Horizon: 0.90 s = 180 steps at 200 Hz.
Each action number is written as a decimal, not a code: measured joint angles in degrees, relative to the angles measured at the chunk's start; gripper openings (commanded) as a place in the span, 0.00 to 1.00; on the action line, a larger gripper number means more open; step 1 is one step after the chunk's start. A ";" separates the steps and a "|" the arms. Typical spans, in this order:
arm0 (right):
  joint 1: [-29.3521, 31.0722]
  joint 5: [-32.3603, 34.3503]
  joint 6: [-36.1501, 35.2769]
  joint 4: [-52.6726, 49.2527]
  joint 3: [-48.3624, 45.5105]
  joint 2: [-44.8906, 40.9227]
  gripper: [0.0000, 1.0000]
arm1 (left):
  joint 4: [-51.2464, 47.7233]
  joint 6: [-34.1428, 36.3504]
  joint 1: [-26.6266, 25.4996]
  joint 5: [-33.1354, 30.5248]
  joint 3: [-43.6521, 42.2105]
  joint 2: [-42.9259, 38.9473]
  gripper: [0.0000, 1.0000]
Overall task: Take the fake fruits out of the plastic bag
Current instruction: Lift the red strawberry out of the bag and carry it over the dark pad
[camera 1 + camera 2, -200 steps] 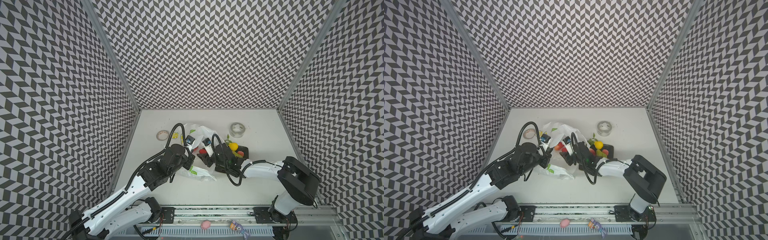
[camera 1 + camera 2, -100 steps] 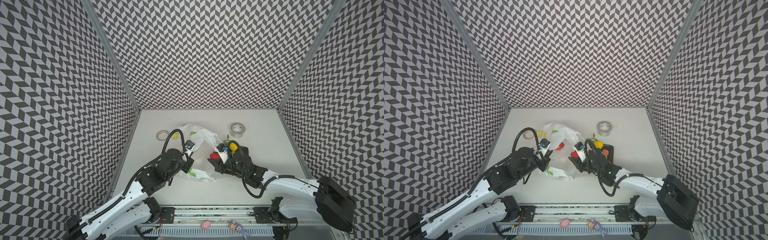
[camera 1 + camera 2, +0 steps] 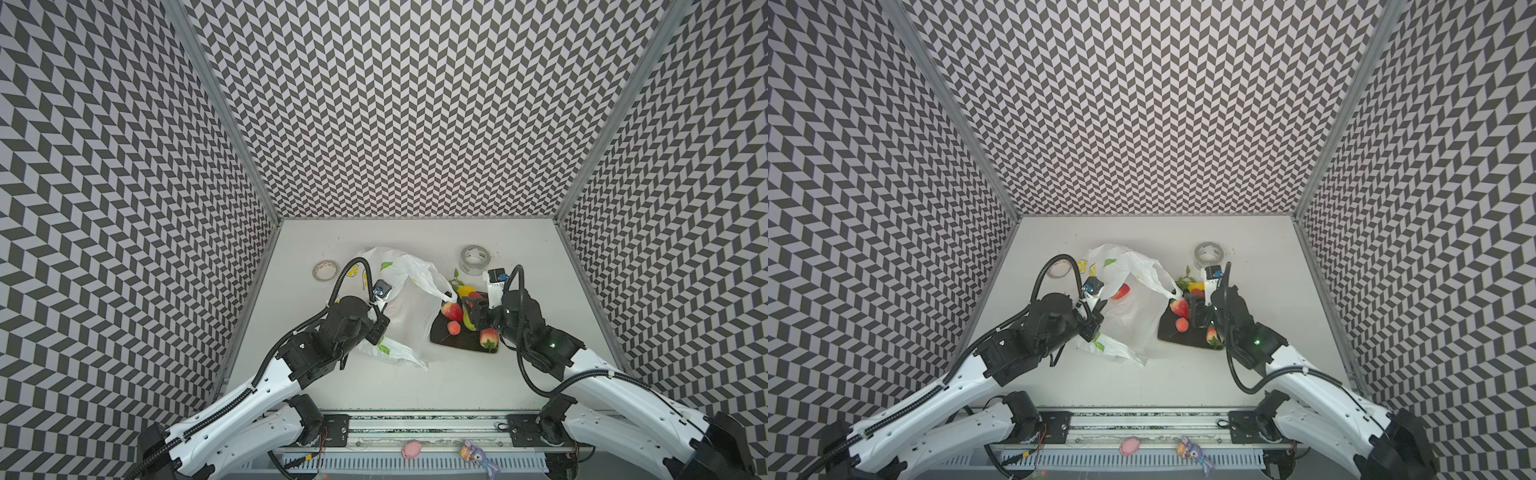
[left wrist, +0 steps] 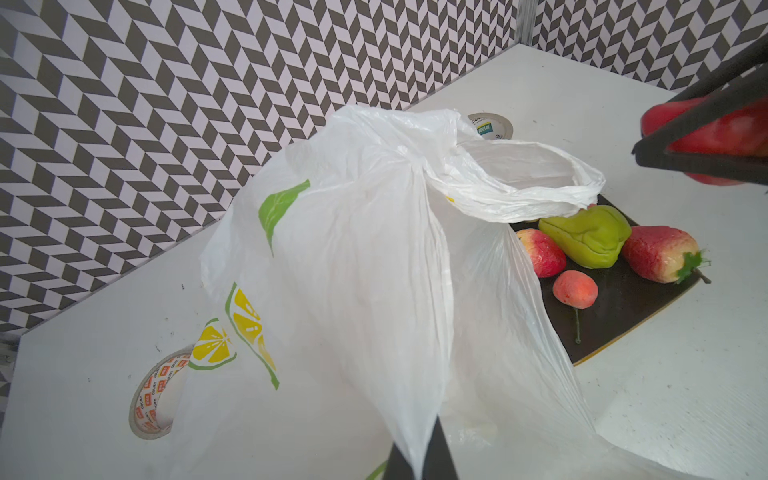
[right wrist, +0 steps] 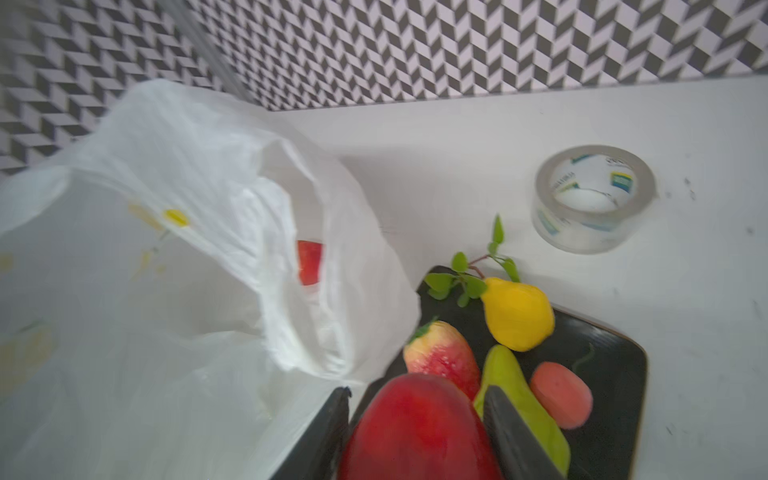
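The robot's right gripper needs to set the big red fruit down on the dark tray's front corner (image 3: 444, 333) (image 5: 377, 428) beside the plastic bag.
The plastic bag (image 3: 405, 307) (image 4: 353, 249) lies mid-table, white with lemon prints, its mouth facing the tray. My left gripper (image 4: 419, 457) (image 3: 380, 328) is shut on a pinched fold of it and holds that side up. One red fruit (image 5: 309, 262) (image 3: 1121, 292) shows inside the bag. My right gripper (image 5: 419, 392) (image 3: 473, 309) is shut on a big red fruit (image 5: 415, 432) (image 4: 706, 133) above the dark tray (image 3: 457, 347). On the tray lie a strawberry (image 5: 440, 357), a yellow lemon (image 5: 517, 316), a green fruit (image 4: 586, 237), a pink-orange fruit (image 4: 575, 289) and another strawberry (image 4: 660, 253).
A clear tape roll (image 3: 474, 259) (image 5: 594, 197) stands behind the tray. A tan tape roll (image 3: 325, 270) (image 4: 153, 399) lies left of the bag. Chevron walls close in three sides, and the arms' rail runs along the front edge.
My right gripper has drawn back from the bag's mouth and carried the red fruit rightward over the tray. The left gripper keeps its grip on the bag.
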 measured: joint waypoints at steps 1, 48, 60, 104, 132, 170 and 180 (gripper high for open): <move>-0.07 -0.02 0.04 -0.11 0.00 0.00 0.11 | 0.02 0.00 0.00 -0.02 0.00 0.00 0.00; 1.49 -3.08 -1.99 -1.73 -0.02 4.00 0.11 | 0.55 0.04 0.39 -0.74 -0.35 -0.11 0.00; 3.43 -3.02 -3.06 -1.27 0.00 6.34 0.12 | 0.72 0.02 0.57 -0.98 -0.42 -0.22 0.00; 12.24 -2.36 -5.97 5.53 -0.74 13.68 0.13 | 1.01 0.00 1.33 -2.12 -0.90 -0.76 0.00; 13.94 -1.09 -5.95 10.01 -1.07 18.95 0.13 | 1.05 0.02 1.57 -2.43 -0.90 -0.87 0.00; 14.64 1.11 -5.90 14.03 -1.11 23.82 0.13 | 1.05 0.24 1.81 -3.23 -0.90 -0.87 0.00; 14.84 1.51 -5.92 15.17 -1.33 24.35 0.13 | 1.05 0.31 1.92 -3.58 -0.90 -0.85 0.00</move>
